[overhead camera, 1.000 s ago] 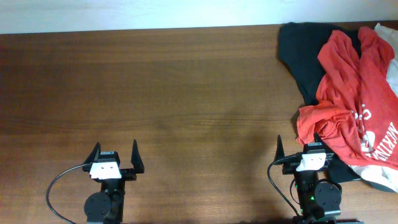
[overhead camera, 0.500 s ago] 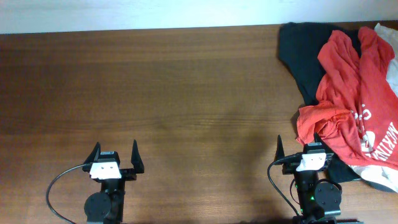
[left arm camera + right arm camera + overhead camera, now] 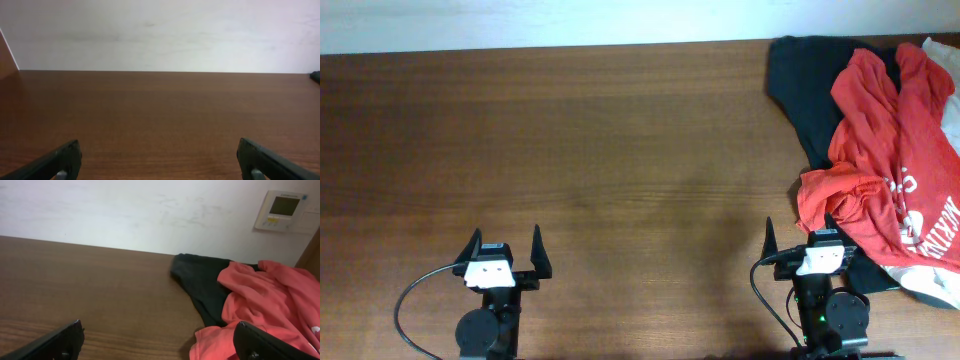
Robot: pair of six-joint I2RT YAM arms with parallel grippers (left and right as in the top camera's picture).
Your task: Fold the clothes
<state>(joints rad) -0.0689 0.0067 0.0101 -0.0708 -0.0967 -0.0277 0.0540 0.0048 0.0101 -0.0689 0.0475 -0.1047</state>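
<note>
The crumpled end [image 3: 847, 189] [image 3: 224, 337] of the red-orange T-shirt sticks out past the black garment toward the bare table, and my right gripper should close on it.
The red-orange T-shirt [image 3: 880, 170] with white lettering lies crumpled at the table's right side, on top of a black garment [image 3: 800, 85] and a white one [image 3: 932, 285]. It also shows in the right wrist view [image 3: 260, 305], right of centre. My right gripper [image 3: 802, 235] is open and empty near the front edge, its right finger next to the shirt's near edge. My left gripper [image 3: 505, 243] is open and empty at the front left, far from the clothes. In the wrist views the left gripper [image 3: 159, 155] and the right gripper [image 3: 157, 335] both show wide-apart fingers.
The brown wooden table [image 3: 600, 150] stretches left of the pile. A white wall [image 3: 160, 35] runs along the table's back edge. A wall control panel [image 3: 280, 210] hangs above the clothes.
</note>
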